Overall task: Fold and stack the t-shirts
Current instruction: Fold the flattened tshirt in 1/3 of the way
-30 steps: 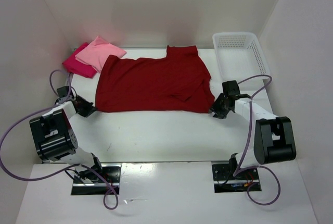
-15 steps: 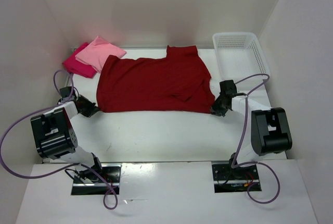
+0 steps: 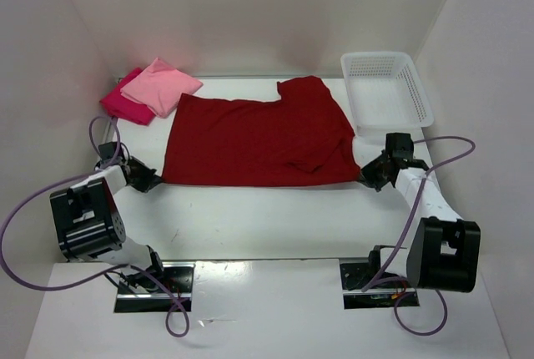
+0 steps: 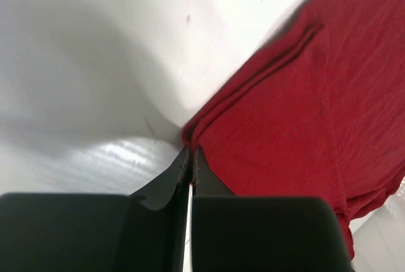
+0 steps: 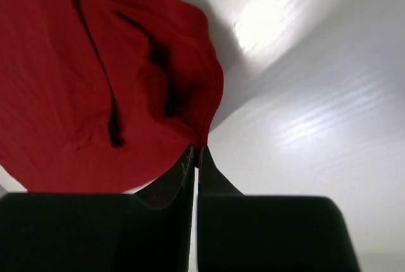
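The dark red t-shirt's stretched near edge has a crumpled fold inside it, so next my right gripper lets go of the t-shirt's corner and grabs the fold's tip (image 3: pixel 302 164) first.
A dark red t-shirt (image 3: pixel 259 138) lies spread across the middle of the white table, one sleeve pointing to the back. My left gripper (image 3: pixel 150 179) is shut on its near left corner (image 4: pixel 193 138). At the near right corner (image 5: pixel 204 134) my right gripper (image 3: pixel 369 177) is shut on the cloth as well. The cloth is stretched between the two. A folded light pink t-shirt (image 3: pixel 161 85) rests on a folded crimson-magenta t-shirt (image 3: pixel 122 107) at the back left corner.
A white lattice basket (image 3: pixel 385 88) stands at the back right, close to the right arm. White walls close in the table on the left, back and right. Bare tabletop (image 3: pixel 259 217) lies between the dark red shirt and the arm bases.
The right gripper closed on the shirt's near right corner and pulled it right. The whole shirt shifted rightward and flattened. The left gripper stayed shut on its corner.
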